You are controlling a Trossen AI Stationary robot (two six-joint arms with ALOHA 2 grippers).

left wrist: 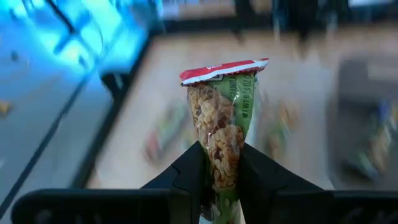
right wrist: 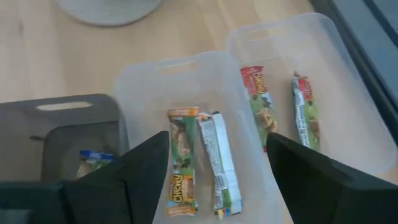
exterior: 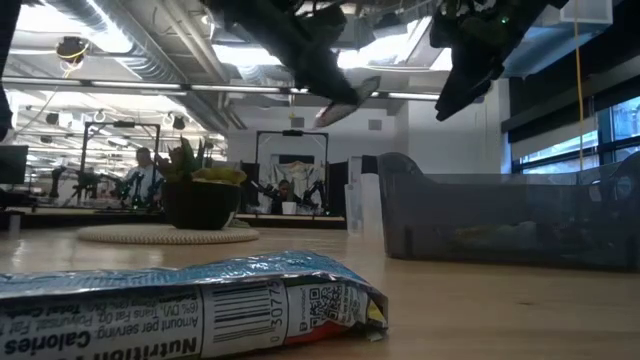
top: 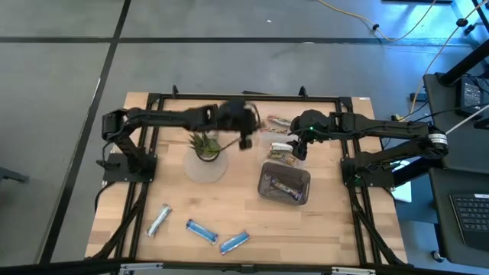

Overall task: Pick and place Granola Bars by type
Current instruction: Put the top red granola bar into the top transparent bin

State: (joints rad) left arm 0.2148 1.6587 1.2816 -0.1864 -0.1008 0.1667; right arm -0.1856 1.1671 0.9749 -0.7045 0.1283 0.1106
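Next, my left gripper lets go of the green-tan granola bar on the green-and-red bars in the far clear tray (top: 278, 121) (left wrist: 165, 129).
My left gripper (left wrist: 221, 180) is shut on a green-tan granola bar (left wrist: 224, 124) with a red end, raised above the table near the potted plant (top: 205, 145), at the table's far middle (top: 244, 131). My right gripper (right wrist: 217, 171) is open and empty, hovering over a clear tray (right wrist: 149, 81) in which two bars (right wrist: 177, 165) (right wrist: 217, 162) lie flat. A second clear tray (right wrist: 348, 93) holds two green-and-red bars (right wrist: 261, 102). Three blue bars (top: 202, 231) lie flat near the table's near edge, one of them close in the low view (exterior: 190, 310). My left gripper pinches the green-tan bar between its two fingers (left wrist: 186, 177) at the bar's lower part (left wrist: 219, 165), the fingers lying across it. The bar is lifted clear and stands out past the fingertips, its red sealed end (left wrist: 224, 67) farthest from the gripper.
A grey bin (top: 285, 183) with bars inside sits right of the middle, next to the clear trays (top: 279, 122). The plant stands on a round mat (top: 206, 164). Bare wood lies between the plant and the blue bars. A black frame (top: 153, 99) borders the table.
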